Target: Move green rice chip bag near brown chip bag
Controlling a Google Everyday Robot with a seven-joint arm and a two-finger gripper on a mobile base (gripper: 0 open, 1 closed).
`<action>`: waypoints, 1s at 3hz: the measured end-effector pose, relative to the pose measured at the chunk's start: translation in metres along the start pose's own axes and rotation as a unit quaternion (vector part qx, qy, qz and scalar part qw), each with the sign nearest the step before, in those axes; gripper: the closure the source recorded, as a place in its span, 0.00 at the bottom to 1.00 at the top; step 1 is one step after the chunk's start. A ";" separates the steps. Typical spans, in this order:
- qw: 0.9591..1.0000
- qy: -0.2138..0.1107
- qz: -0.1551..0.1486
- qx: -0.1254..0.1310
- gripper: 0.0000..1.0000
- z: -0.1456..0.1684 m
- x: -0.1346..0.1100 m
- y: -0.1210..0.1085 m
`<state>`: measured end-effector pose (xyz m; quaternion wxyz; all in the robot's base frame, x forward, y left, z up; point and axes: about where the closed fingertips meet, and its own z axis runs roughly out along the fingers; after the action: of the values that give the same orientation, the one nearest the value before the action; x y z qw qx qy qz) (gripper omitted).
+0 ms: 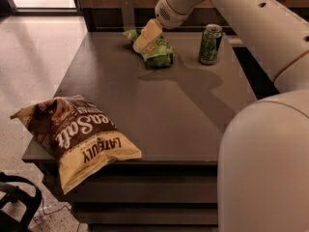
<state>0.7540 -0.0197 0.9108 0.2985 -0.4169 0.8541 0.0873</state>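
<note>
My gripper is going to close on the crumpled middle (152, 51) of the green rice chip bag, because the green bag can bunch up between my fingers there.
The green rice chip bag (158, 53) lies crumpled at the far middle of the grey table (164, 110). My gripper (146, 36) hangs from the white arm and sits right over the bag's left upper part, touching or nearly touching it. The brown chip bag (79, 134), with its yellow end and white script lettering, lies at the table's front left corner and overhangs the edge, far from the green bag.
A green drink can (210, 43) stands upright at the far right of the table, to the right of the green bag. My white arm (260, 28) and base fill the right side of the view. A dark cabinet runs behind the table.
</note>
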 end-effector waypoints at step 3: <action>0.995 -0.042 0.052 -0.076 0.00 0.066 0.007 -0.011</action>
<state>0.7884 -0.0047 0.8546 0.2971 -0.3892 0.8521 0.1847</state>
